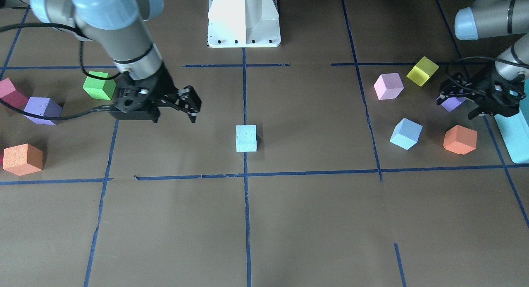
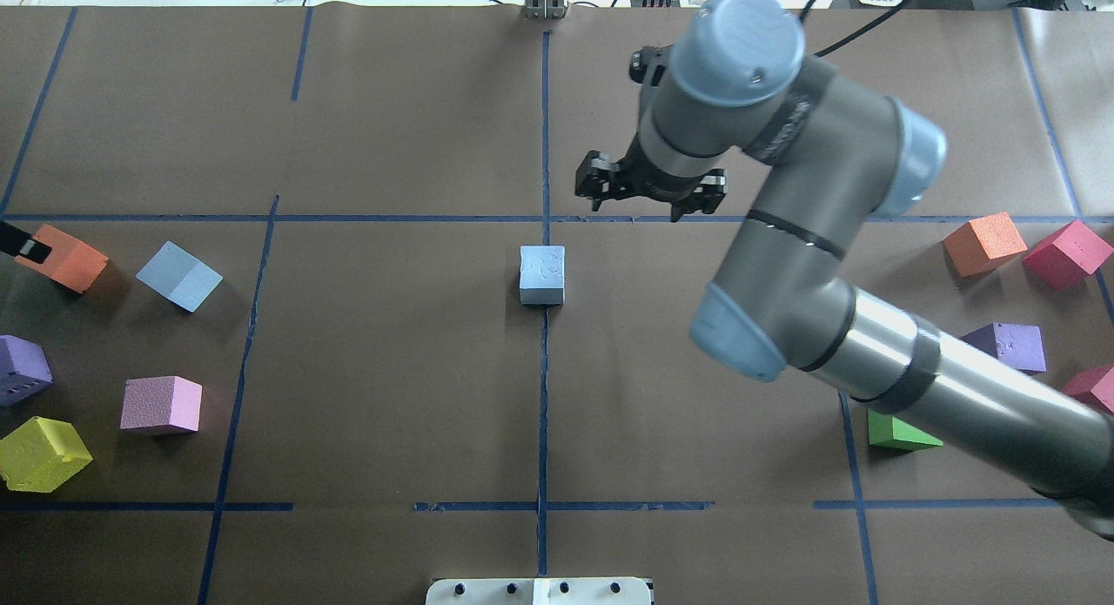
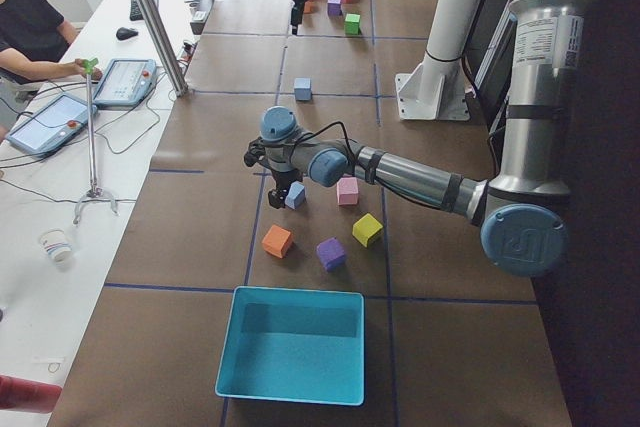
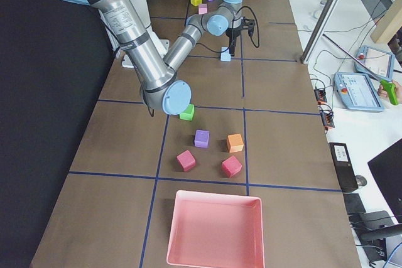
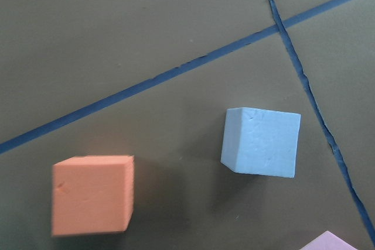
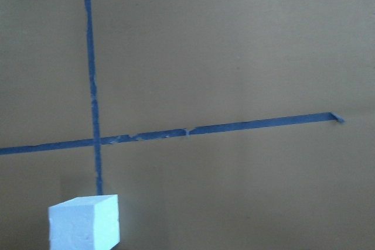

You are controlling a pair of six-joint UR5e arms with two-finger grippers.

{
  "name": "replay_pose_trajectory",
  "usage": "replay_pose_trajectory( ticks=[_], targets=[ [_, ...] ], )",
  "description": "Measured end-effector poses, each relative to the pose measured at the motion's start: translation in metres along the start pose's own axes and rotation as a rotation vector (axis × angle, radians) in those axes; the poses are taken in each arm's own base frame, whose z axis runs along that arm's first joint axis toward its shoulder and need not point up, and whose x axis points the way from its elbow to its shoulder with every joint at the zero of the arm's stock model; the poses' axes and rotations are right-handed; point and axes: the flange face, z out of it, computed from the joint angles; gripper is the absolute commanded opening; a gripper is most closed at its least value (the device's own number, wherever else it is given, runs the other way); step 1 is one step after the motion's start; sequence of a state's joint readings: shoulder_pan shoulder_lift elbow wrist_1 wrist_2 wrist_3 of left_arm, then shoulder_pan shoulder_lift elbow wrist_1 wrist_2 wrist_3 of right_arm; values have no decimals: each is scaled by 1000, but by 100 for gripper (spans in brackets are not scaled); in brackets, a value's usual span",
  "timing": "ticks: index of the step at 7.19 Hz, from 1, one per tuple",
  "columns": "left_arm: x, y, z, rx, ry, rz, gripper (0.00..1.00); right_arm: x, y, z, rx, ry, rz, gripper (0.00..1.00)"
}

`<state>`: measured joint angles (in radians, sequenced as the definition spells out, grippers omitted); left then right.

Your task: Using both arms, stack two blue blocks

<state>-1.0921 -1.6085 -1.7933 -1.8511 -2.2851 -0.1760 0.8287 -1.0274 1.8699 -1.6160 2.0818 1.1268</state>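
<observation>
The blue block is beside the orange cube. My left gripper goes to it next and closes on that block's sides point(image 1: 406, 134) point(image 5: 261, 141).
One pale blue block point(image 1: 246, 138) stands alone on the centre tape line, also in the overhead view point(image 2: 542, 274). The second blue block point(image 1: 406, 133) lies on the robot's left side beside an orange cube point(image 1: 460, 139); the left wrist view shows both, the blue block point(image 5: 261, 142) right of centre. My left gripper point(image 1: 458, 105) hovers open and empty above the table, just off this block. My right gripper point(image 2: 640, 206) is open and empty, raised above the table to the robot's right of the centre block, which shows in the corner of the right wrist view point(image 6: 84, 223).
Around the left gripper lie a pink cube point(image 1: 388, 86), a yellow cube point(image 1: 422, 71), a purple cube point(image 1: 452, 104) and the turquoise box point(image 1: 516, 134). On the right side lie green point(image 1: 99, 85), purple point(image 1: 42, 110), magenta point(image 1: 10, 93) and orange point(image 1: 22, 159) cubes. The white base point(image 1: 244, 18) is at the back.
</observation>
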Motion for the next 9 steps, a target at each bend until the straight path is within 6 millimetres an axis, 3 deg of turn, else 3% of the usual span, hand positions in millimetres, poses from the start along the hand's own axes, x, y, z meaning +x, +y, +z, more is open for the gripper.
replay_pose_trajectory(
  ticks=[1, 2, 3, 5, 9],
  targets=[
    [18, -12, 19, 9, -24, 55, 100, 46, -7, -12, -6, 10, -38, 100],
    [32, -22, 35, 9, -30, 85, 100, 73, -10, -14, -12, 24, -73, 100],
    [40, -26, 52, -8, -27, 98, 100, 86, -11, -13, -17, 36, -90, 100],
    [48, -32, 78, -42, -21, 106, 100, 93, -11, -9, -21, 46, -97, 100],
    [43, -49, 101, -69, -24, 92, 100, 97, -12, -5, -24, 55, -93, 100]
  ],
)
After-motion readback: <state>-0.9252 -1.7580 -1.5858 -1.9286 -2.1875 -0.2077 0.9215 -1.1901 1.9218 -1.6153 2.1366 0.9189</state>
